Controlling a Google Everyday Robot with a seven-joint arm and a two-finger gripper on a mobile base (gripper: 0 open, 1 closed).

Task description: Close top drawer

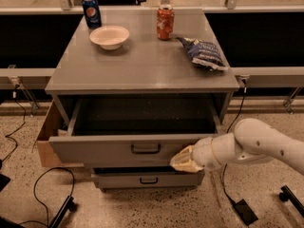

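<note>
Next, my gripper lets go of the top drawer once it is flush point(142, 132) against the front of the grey cabinet, below the top of the cabinet.
The top drawer point(109, 148) of the grey cabinet stands partly open, its flat grey front with a small black bail handle point(145, 149) facing me and its dark box showing behind it. My gripper point(183, 161), pale and cream-coloured on the end of a white arm point(256, 141), is at the lower right part of the drawer front, touching or very near it. A narrower grey drawer front point(147, 179) with the same handle sits below.
On the cabinet top point(142, 65) stand a blue can point(90, 12), a white bowl point(109, 36), a red can point(165, 22) and a crumpled chip bag point(203, 52). A cardboard box point(46, 137) leans at the cabinet's left. Cables point(42, 184) lie on the speckled floor.
</note>
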